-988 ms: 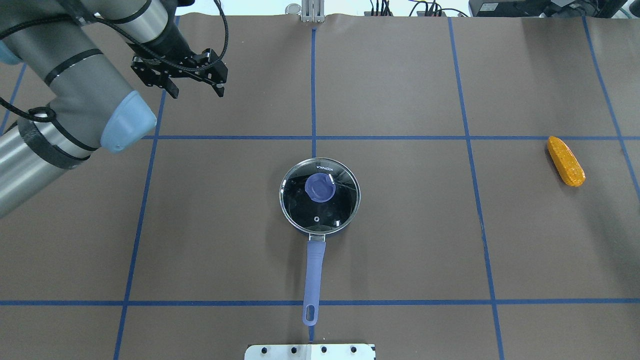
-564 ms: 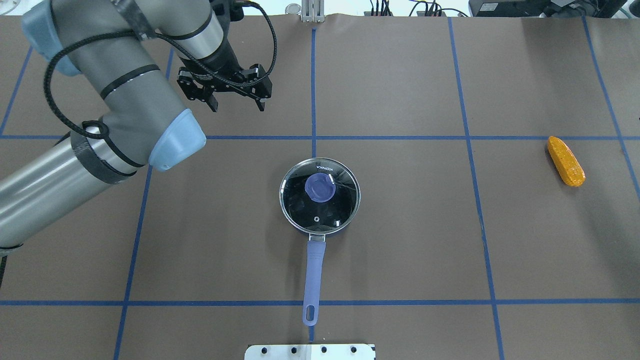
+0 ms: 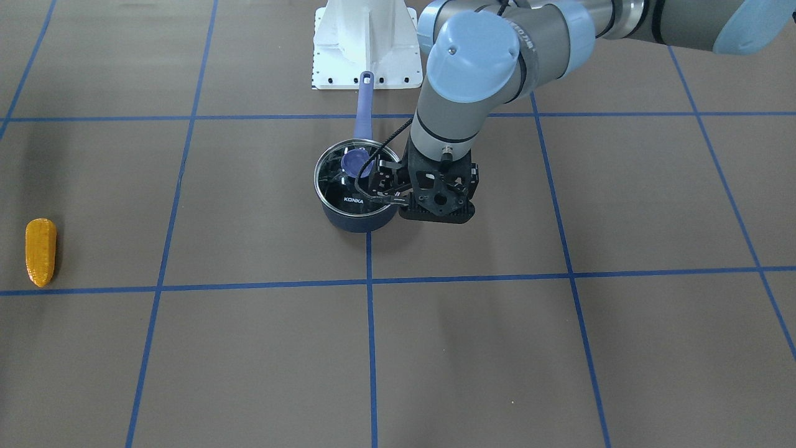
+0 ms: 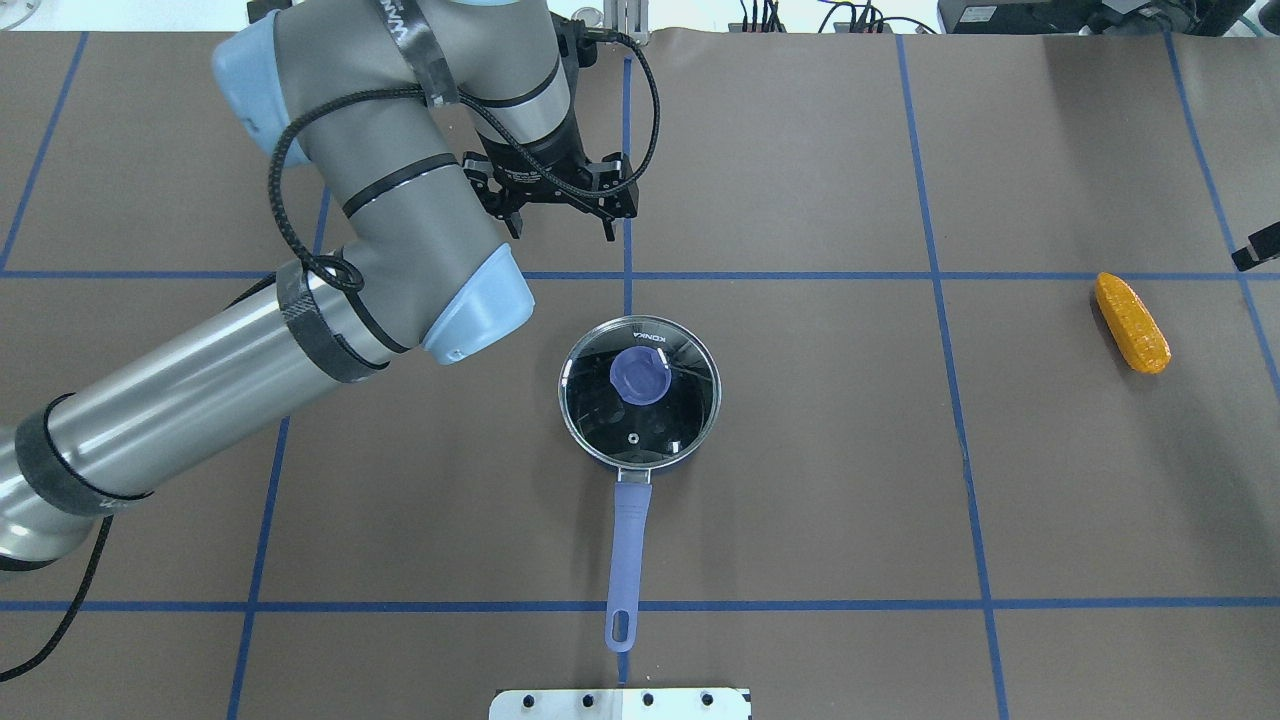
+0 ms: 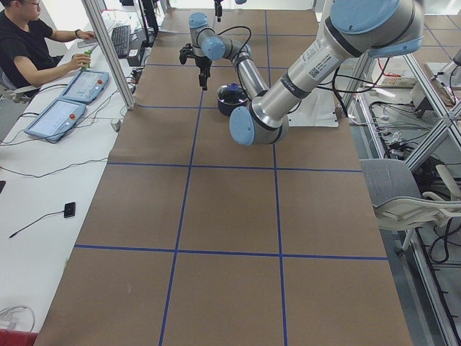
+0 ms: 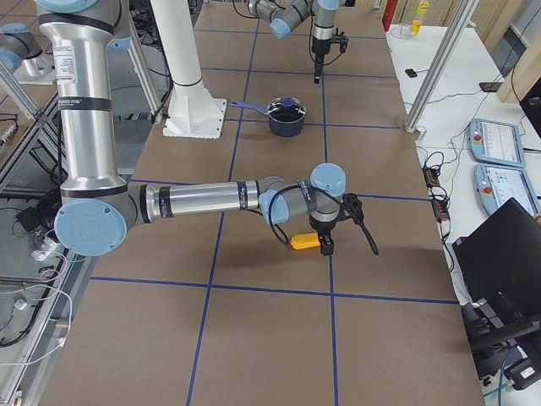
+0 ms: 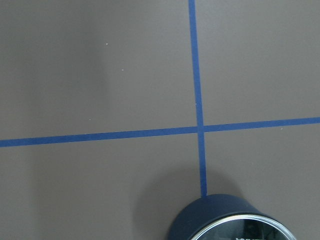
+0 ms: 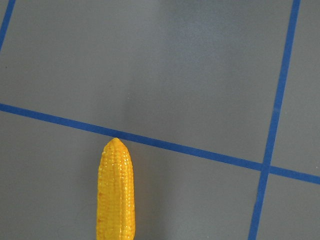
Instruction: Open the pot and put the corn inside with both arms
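Observation:
Next, the left gripper closes on the purple knob (image 3: 356, 162) in the middle of the pot's glass lid to open the pot.
The pot (image 3: 357, 221) stands mid-table with its glass lid (image 4: 640, 390) on and its purple handle (image 4: 628, 540) pointing toward the robot. Its rim also shows at the bottom of the left wrist view (image 7: 220, 220). My left gripper (image 4: 562, 228) is open and empty, in the air beyond the pot's far side. The corn (image 4: 1131, 322) lies on the mat far to the right, apart from the pot, and also shows in the right wrist view (image 8: 116, 195). My right gripper (image 4: 1255, 255) shows only as a sliver near the corn; I cannot tell whether it is open.
A white mounting plate (image 4: 620, 703) sits at the table's near edge behind the pot handle. Blue tape lines (image 4: 940, 275) divide the brown mat into squares. An operators' desk with tablets (image 5: 65, 108) and a metal post (image 5: 108, 50) stand along the far side.
My left arm has swung to the right along the far side of the table, toward the pot, with its gripper still open. A piece of the right gripper has come in at the right edge.

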Robot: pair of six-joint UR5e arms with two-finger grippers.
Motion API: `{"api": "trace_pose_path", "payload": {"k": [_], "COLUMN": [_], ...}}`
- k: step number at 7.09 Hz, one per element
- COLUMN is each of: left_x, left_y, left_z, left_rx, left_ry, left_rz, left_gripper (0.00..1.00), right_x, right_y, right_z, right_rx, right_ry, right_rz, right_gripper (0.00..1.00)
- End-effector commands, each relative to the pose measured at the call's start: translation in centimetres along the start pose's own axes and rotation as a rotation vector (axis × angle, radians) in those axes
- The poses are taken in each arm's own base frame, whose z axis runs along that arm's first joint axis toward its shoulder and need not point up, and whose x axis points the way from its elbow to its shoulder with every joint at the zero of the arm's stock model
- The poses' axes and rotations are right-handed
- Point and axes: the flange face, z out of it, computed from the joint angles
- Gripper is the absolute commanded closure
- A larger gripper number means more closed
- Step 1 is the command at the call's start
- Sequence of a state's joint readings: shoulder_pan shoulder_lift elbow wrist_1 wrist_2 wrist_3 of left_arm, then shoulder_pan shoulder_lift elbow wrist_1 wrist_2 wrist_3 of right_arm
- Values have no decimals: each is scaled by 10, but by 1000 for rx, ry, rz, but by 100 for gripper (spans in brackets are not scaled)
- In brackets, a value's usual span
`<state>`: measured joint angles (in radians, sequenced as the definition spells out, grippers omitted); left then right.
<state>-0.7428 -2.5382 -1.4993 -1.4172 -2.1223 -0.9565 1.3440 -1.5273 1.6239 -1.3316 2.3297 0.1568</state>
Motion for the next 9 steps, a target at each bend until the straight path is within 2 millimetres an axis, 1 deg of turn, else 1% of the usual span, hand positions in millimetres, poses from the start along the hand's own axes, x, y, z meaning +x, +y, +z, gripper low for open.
{"api": "trace_pose_path", "payload": {"k": [1,3,4,5,6,7,9], "left_x": [26,47,51,55,63,67,68], "left_y": [19,47,52,61,73,80,84], "left_z": [19,38,41,49,60,66,71], "left_rx": [-32,-71,-77,-90,-67,-63,-69], "left_ry": [-1,7,9,7,-18,-26,-29], "left_rz": [30,65,70,76,76,83,86], "left_gripper": [0,0,1,1,2,2,2], "right_x": [-1,-1,5,6,8,10,11], "right_y": [0,0,2,3,4,5,5], "right_z": [3,9,14,15,17,19,20], "right_rx": [-4,-14,-25,-28,-32,-35,-39], "right_ry": [10,10,12,12,13,13,12], "right_rz": [-1,5,16,18,21,24,28], "right_gripper": [0,0,0,0,0,0,0]}}
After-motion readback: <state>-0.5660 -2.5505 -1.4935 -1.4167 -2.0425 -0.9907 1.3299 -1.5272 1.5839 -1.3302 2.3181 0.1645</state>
